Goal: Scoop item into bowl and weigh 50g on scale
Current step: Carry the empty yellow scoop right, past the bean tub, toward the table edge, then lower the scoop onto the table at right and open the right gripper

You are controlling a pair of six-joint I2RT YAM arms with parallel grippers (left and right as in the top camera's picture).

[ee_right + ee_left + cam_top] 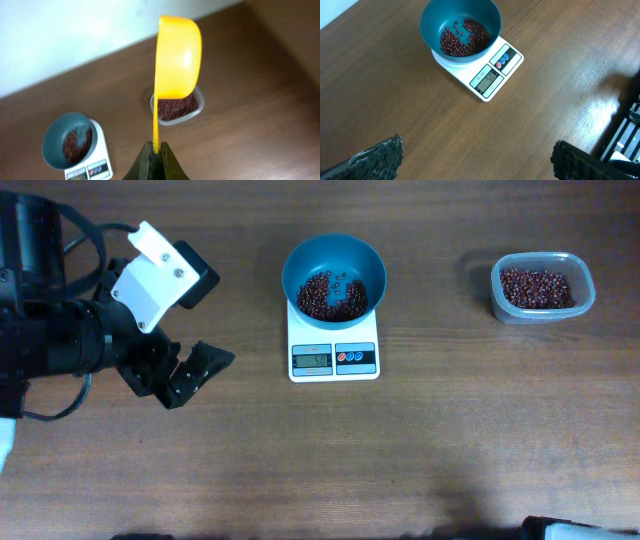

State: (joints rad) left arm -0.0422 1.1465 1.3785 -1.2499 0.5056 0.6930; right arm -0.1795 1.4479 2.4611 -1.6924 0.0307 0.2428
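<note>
The robot's right gripper needs to put the yellow scoop down on the bare wood [529,391] [201,151] just in front of the clear plastic tub.
The blue bowl [334,276] stands on the white scale [334,358] at the table's middle, with dark red-brown beans [331,296] in its bottom. Bowl [460,30], beans [464,38] and scale [492,75] also show in the left wrist view, and bowl [68,140] and scale [87,169] in the right wrist view. My left gripper [192,372] is open and empty, left of the scale; its fingers [477,157] are spread wide above bare wood. My right gripper [156,152] is shut on the handle of a yellow scoop [177,57]; it is out of the overhead view.
A clear plastic tub [542,287] holding more beans stands at the back right; it also shows behind the scoop in the right wrist view [178,109]. The left arm's black body and white plate [152,275] fill the left side.
</note>
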